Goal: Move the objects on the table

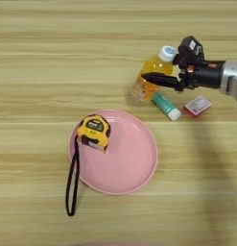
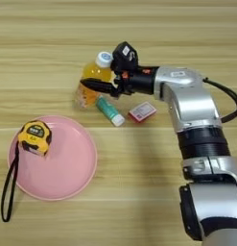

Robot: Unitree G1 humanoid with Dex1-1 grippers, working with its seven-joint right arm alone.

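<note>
The robot's right gripper should set the orange-juice bottle down on the bare wood (image 1: 105,94) just beyond the far rim of the pink plate.
The small orange-juice bottle (image 1: 152,66) with a white cap is held tilted in my right gripper, cap pointing up and to the right. My right gripper (image 1: 151,78) reaches in from the right and lies across the bottle's lower half (image 2: 91,84). Just in front of the bottle lies the white-and-teal tube (image 1: 165,106), slanting down to the right. The flat white-and-pink box (image 1: 197,105) is to the tube's right. The yellow-black tape measure (image 1: 93,131) sits on the left part of the pink plate (image 1: 129,163). Its black strap (image 1: 72,185) hangs off the plate's left rim onto the wood.
My silver forearm (image 2: 187,96) runs from the bottom right up to the bottle, passing beside the box. The round pink plate takes up the middle front of the table. Bare wood lies to the left and at the far side.
</note>
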